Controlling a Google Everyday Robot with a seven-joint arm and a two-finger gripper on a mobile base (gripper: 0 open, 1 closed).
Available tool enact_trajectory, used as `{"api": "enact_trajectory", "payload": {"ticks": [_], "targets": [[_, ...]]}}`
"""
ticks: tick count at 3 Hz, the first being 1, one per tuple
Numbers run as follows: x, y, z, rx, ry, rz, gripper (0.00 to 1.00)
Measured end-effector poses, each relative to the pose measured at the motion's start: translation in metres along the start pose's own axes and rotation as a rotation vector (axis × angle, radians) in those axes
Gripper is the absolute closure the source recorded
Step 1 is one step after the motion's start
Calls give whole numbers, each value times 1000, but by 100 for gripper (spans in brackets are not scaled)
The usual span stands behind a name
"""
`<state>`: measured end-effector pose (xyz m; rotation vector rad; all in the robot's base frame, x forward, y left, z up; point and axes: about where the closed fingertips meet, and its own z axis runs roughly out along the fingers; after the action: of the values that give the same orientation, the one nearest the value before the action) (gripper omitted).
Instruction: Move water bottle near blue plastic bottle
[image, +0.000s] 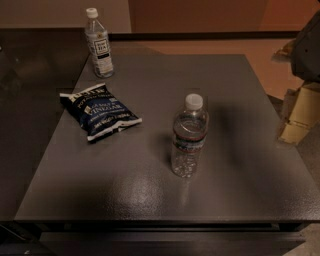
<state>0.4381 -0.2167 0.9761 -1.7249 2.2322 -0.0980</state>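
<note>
The robot's gripper needs to next move to the upper body (191, 125) of the water bottle, just under the bottle's white cap, and close there.
The water bottle (189, 136) stands upright near the middle of the dark table (150, 195). It is clear and ribbed, with a white cap and a narrow dark band with a red stripe. The clear plastic bottle (99, 44) stands upright at the table's far left corner. It is slim, with a white cap and a tall white-and-dark label. My gripper (299, 117) is at the right edge of the view, beyond the table's right side and well to the right of the water bottle. It holds nothing that I can see.
A dark blue chip bag (98, 110) lies flat on the left part of the table, between the two bottles. A dark surface (30, 100) adjoins the table on the left. Orange-brown floor and wall show behind.
</note>
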Motion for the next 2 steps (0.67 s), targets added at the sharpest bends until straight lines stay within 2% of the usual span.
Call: {"api": "enact_trajectory", "payload": {"ticks": [2], "targets": [[-5,2,1,-8,-20,-14,0]]}}
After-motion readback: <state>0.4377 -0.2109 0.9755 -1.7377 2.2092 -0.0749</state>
